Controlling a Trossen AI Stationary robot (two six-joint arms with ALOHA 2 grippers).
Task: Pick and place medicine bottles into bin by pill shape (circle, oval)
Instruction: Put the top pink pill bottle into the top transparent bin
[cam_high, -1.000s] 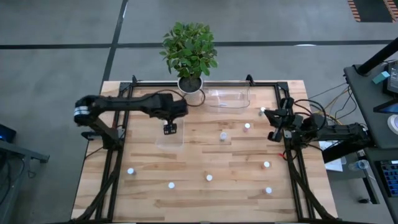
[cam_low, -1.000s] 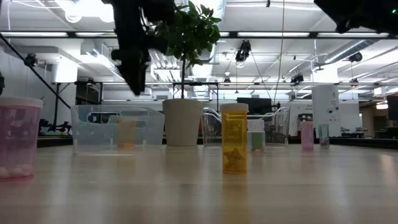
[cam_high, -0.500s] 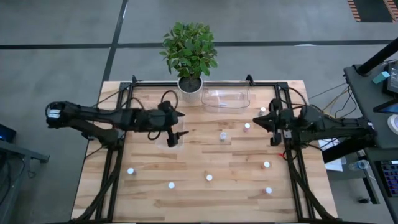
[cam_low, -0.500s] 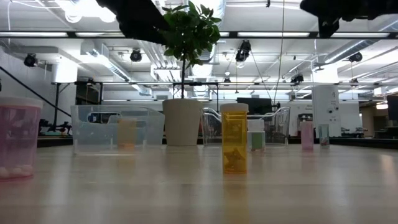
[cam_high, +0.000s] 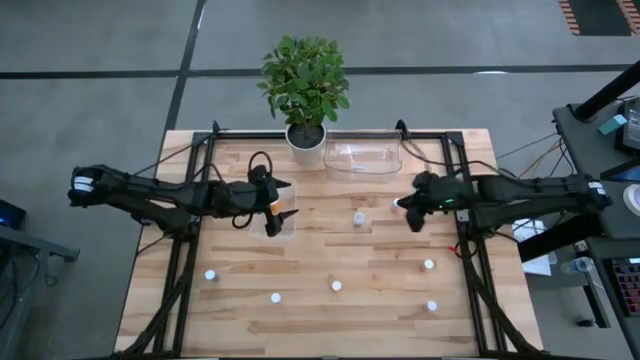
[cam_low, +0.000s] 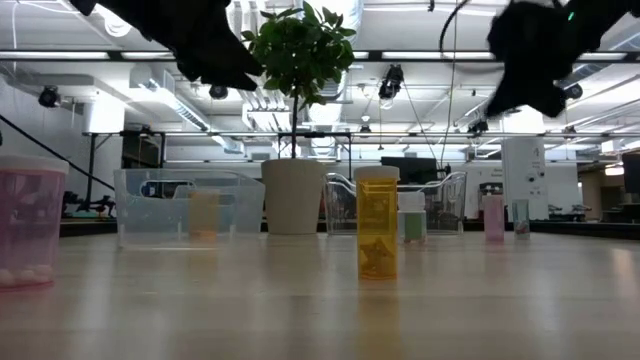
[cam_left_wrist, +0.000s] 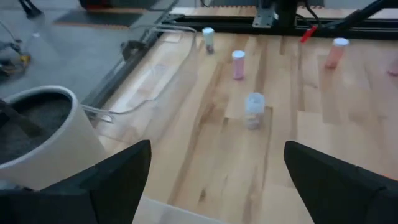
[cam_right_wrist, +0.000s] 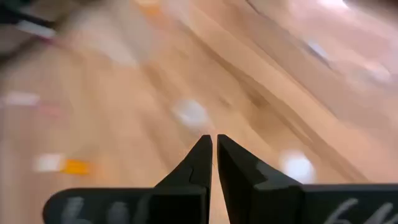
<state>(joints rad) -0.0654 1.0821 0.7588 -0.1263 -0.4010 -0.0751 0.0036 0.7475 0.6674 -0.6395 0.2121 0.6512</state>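
The robot's right gripper will next close on the white cap (cam_high: 396, 202) (cam_right_wrist: 298, 167) of the medicine bottle that stands nearest to the clear bin beside the potted plant.
Several small white-capped medicine bottles stand upright on the wooden table (cam_high: 240, 320), one near the middle (cam_high: 358, 217) and others along the near part (cam_high: 336, 286). In the low view a pink bottle (cam_low: 377, 235) stands closest. My left gripper (cam_high: 290, 200) is open and empty, held level above a clear bin (cam_high: 275, 228), fingers pointing toward the table's right; its wrist view (cam_left_wrist: 217, 149) looks at a bottle (cam_left_wrist: 254, 109). My right gripper (cam_high: 406, 208) is shut and empty, hovering well above the bottles (cam_high: 397, 203); its wrist view (cam_right_wrist: 214, 144) is blurred.
A potted plant (cam_high: 305, 85) stands at the far edge, with a second clear bin (cam_high: 365, 158) to its right. A pink bottle (cam_low: 25, 220) stands close at the low view's left. Black frame rails (cam_high: 185, 270) run along the table's left and right sides.
My left gripper has tipped from pointing down over the clear bin to lying level, pointing toward the table's right, as it rose and its arm drew back. My right gripper has gone toward the table's left, toward the bottle right of the middle. No bottle has moved.
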